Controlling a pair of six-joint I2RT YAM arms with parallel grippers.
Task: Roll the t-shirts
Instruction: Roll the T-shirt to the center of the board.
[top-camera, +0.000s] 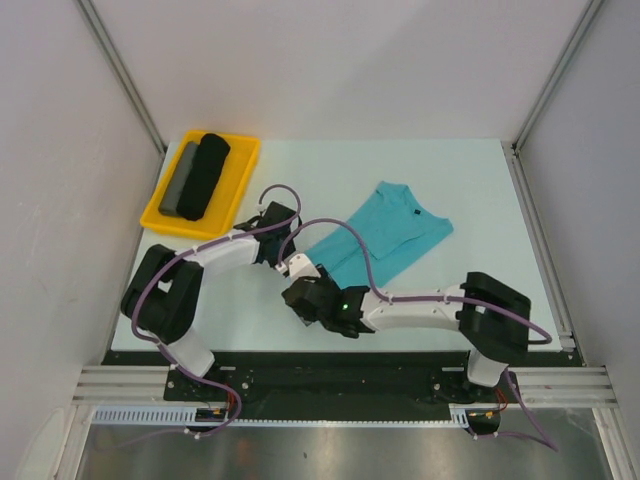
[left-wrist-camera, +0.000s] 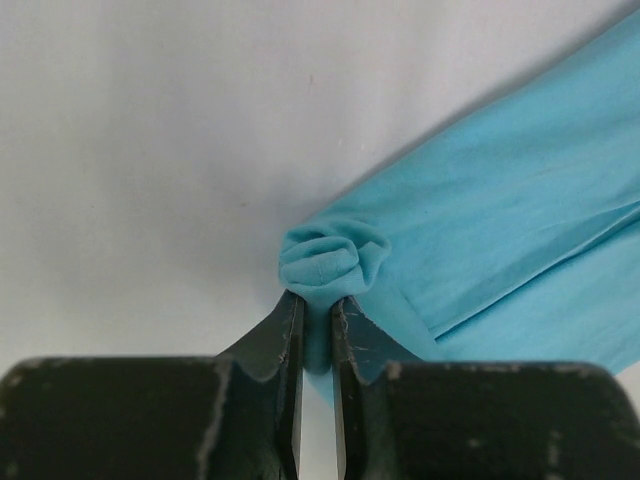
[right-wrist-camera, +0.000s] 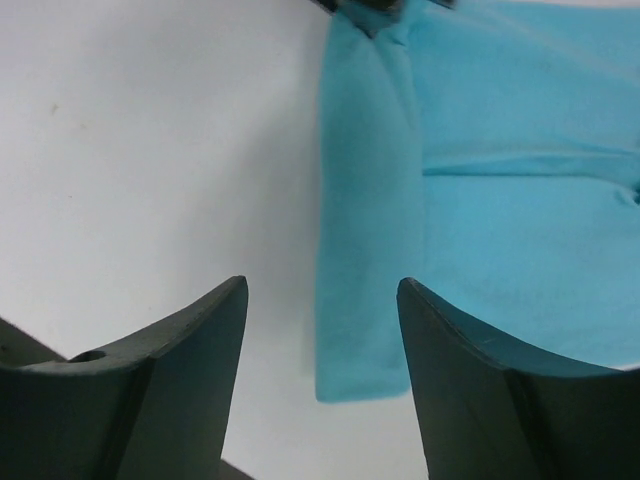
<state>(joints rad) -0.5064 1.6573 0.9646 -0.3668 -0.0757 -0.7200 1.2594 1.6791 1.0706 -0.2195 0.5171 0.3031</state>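
Observation:
The t-shirt's corner is squeezed into a narrow heap by my left gripper, so this gripper should open and take the t-shirt's near hem farther in from that corner (left-wrist-camera: 395, 315) before rolling.
A turquoise t-shirt (top-camera: 390, 235), folded into a long strip, lies diagonally on the table with its dark neck label (top-camera: 411, 212) at the far end. My left gripper (top-camera: 297, 262) is shut on the bunched near-left corner of the shirt (left-wrist-camera: 500, 230), and the cloth is pinched between its fingertips (left-wrist-camera: 315, 300). My right gripper (top-camera: 300, 297) is open and empty. It hovers at the shirt's near hem (right-wrist-camera: 365, 380), with the cloth edge between its fingers (right-wrist-camera: 320, 290). A black roll (top-camera: 207, 172) and a grey roll (top-camera: 180, 182) lie in the tray.
A yellow tray (top-camera: 238, 165) holding the two rolls stands at the far left of the pale table (top-camera: 470, 180). White walls with metal rails close in the left, right and back sides. The arm bases sit along the near edge.

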